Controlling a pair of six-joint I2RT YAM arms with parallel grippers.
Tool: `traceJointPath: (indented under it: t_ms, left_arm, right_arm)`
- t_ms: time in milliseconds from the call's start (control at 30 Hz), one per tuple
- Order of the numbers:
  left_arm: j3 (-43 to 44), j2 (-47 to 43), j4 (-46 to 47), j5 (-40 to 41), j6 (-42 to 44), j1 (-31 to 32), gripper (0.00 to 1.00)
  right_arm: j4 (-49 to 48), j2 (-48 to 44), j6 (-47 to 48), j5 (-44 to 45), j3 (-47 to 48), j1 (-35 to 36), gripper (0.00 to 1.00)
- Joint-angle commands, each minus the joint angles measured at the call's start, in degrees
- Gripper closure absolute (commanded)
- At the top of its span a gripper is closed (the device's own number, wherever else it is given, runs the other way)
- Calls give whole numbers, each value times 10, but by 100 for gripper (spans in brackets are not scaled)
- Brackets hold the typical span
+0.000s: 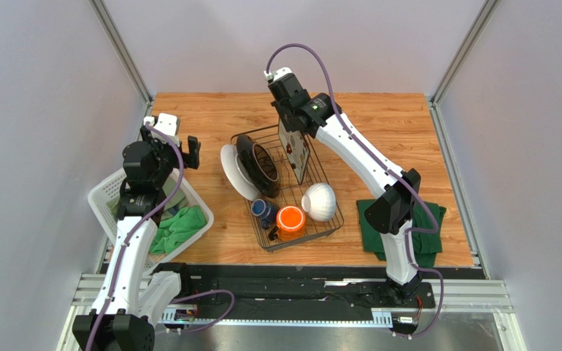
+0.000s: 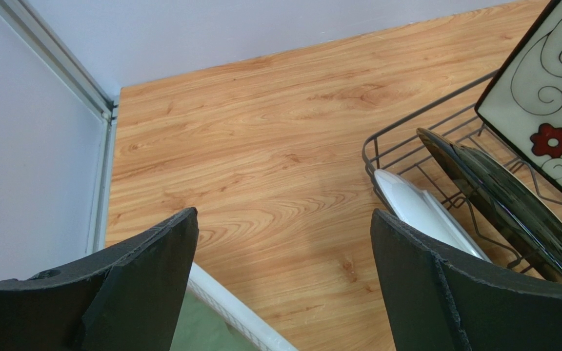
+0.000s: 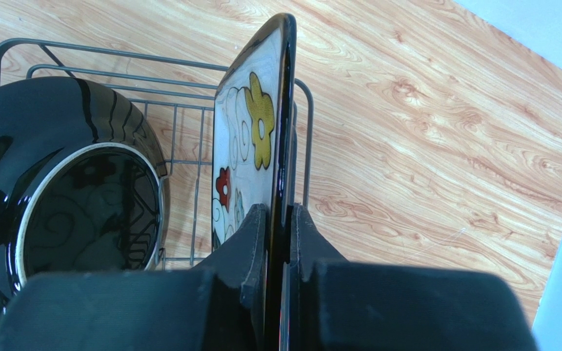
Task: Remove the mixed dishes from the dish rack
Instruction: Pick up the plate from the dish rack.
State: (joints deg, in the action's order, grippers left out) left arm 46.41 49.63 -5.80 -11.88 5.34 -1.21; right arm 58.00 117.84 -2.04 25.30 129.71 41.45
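Observation:
The robot's right gripper needs to set the square cream floral plate down on bare wood point(image 1: 374, 124) point(image 3: 474, 121) between the dark green cloth and back wall.
The black wire dish rack point(image 1: 313, 232) sits mid-table. My right gripper point(image 1: 292, 126) is shut on the top edge of the square cream floral plate point(image 1: 296, 152), which stands upright in the rack's far part. In the right wrist view the fingers point(image 3: 252, 227) pinch the plate point(image 3: 251, 131). A round white plate point(image 1: 232, 174) and a dark round plate point(image 1: 259, 165) lean at the rack's left. The dark blue mug point(image 1: 264, 210), orange mug point(image 1: 290, 219) and white ribbed bowl point(image 1: 320, 201) sit at its near end. My left gripper point(image 1: 174, 142) is open and empty, left of the rack.
A white slotted basket point(image 1: 106, 199) holding a light green cloth point(image 1: 181, 227) stands at the left under my left arm. A dark green cloth point(image 1: 427, 245) lies right of the rack. The basket rim point(image 2: 232, 307) shows below the left fingers. Walls close in at the left, right and back.

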Motion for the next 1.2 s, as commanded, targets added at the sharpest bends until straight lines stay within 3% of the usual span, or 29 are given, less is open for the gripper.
traceJointPath:
  t_ms: [0, 500, 767, 967, 1167]
  left_arm:
    - [4, -5, 5, 1, 9, 0, 5]
    - [6, -4, 6, -1, 4, 0, 5]
    - [4, -5, 5, -20, 5, 1, 5]
    - [4, -2, 1, -42, 7, 1, 5]
    - [4, 1, -3, -82, 18, 1, 5]
  right_arm:
    - [-47, -80, 48, 69, 42, -8, 100]
    - [-64, -106, 59, 81, 63, -9, 100]
    - [-75, -123, 55, 65, 85, -46, 100]
    - [-85, -144, 32, 5, 79, -107, 100]
    - [-93, -160, -16, -116, 51, -203, 100]
